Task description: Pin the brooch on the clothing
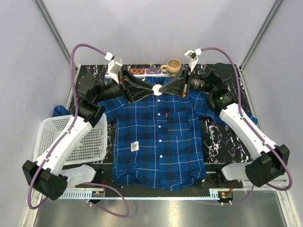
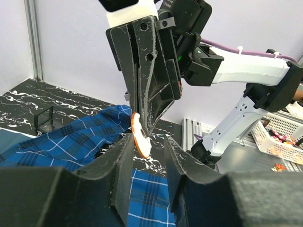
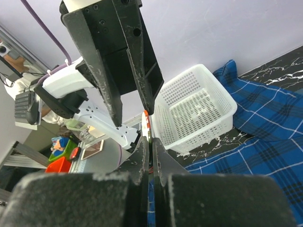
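Note:
My right gripper's fingers are holding the brooch by one edge, so my left gripper will take the brooch's free edge point(image 3: 146, 118) while my right gripper opens and comes in from another angle.
The blue plaid shirt point(image 1: 156, 137) lies flat on the black marbled table, collar at the far side. Both grippers meet just above the collar. My right gripper point(image 1: 164, 89) is shut on the brooch point(image 1: 157, 90), a small round disc with a white face and orange rim. It shows edge-on at my fingertips in the right wrist view point(image 3: 148, 122). My left gripper point(image 1: 150, 90) is open, its jaws standing on either side of the brooch point(image 2: 140, 135) without closing on it. The shirt also shows below in both wrist views point(image 2: 71, 142) point(image 3: 265, 142).
A white mesh basket point(image 1: 71, 137) stands left of the shirt, over a sleeve. A tan cup point(image 1: 173, 66) and flat coasters point(image 1: 144, 71) sit at the table's far edge. A white paper tag point(image 1: 135, 146) and a red pocket tab point(image 1: 166, 115) are on the shirt.

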Controlling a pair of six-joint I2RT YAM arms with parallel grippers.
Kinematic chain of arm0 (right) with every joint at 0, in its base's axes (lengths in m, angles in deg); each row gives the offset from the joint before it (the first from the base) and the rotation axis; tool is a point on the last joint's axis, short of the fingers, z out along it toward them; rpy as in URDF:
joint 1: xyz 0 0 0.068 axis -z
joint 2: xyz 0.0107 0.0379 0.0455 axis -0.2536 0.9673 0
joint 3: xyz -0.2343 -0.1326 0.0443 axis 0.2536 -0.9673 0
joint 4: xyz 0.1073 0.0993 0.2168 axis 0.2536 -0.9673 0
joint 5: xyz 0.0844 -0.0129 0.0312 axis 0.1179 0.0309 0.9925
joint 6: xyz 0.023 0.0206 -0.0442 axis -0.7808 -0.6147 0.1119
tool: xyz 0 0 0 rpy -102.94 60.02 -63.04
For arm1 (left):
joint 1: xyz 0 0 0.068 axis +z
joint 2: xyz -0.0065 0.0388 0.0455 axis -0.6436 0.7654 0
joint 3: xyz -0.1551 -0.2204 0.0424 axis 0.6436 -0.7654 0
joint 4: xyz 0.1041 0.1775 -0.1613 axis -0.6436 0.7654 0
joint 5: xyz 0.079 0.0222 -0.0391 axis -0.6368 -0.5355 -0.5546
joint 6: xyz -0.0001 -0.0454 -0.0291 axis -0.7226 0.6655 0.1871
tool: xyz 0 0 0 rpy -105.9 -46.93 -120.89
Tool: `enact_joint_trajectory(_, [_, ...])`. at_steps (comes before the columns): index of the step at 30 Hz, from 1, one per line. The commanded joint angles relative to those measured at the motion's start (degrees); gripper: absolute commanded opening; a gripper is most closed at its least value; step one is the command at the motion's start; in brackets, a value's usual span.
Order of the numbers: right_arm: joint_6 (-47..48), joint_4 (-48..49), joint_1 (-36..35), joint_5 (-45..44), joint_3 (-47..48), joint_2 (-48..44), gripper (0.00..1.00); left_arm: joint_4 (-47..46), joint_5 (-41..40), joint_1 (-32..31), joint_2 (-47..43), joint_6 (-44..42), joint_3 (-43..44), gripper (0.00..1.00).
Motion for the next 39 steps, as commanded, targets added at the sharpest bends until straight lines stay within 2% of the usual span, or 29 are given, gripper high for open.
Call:
enact_joint_trajectory(1, [5.5,-3.1,0.0,-0.7,3.4,-1.9,0.0,-0.8,2.6,-1.4,0.6,-0.3,1.4,0.31])
enact_joint_trajectory(4, [5.8,-3.1,0.0,-0.3,3.3,-2.3,0.0,-0.7,3.0,-1.4,1.3,0.2,1.5,0.24])
enact_joint_trajectory(13, [6.3,-2.5,0.0,0.4,2.3,-3.7,0.0,0.3,3.3,-1.4,3.5,1.6,2.4,0.17])
enact_joint_trajectory(18, [7.1,-3.2,0.0,0.2,2.1,-3.9,0.0,1.5,2.9,-1.4,3.5,1.8,2.7,0.0])
enact_joint_trajectory(30, [10.2,-7.8,0.0,2.9,3.3,-3.3,0.0,1.8,4.6,-1.4,2.4,2.6,1.7,0.0])
enact_joint_trajectory(31, [10.1,-7.8,0.0,2.8,3.3,-3.2,0.02,2.1,4.4,-1.4,2.4,2.5,1.7,0.0])
enact_joint_trajectory(32, [10.2,-8.3,0.0,2.3,3.7,-3.1,0.09,2.7,4.1,-1.4,2.2,1.5,1.7,0.0])
enact_joint_trajectory(33, [10.2,-8.9,0.0,1.9,4.1,-3.0,0.21,3.6,2.8,-1.4,2.0,0.8,1.6,0.0])
enact_joint_trajectory(34, [10.1,-9.3,0.0,1.8,4.5,-2.6,0.38,5.2,2.2,-1.4,1.9,0.1,1.7,0.0])
enact_joint_trajectory(35, [10.1,-9.6,0.0,1.7,5.0,-2.5,0.43,6.1,1.6,-1.4,2.0,-0.9,1.7,0.0])
enact_joint_trajectory(39, [10.2,-10.0,-0.2,0.7,5.8,-2.4,0.51,8.1,-0.5,-1.4,2.4,-1.2,2.3,0.0])
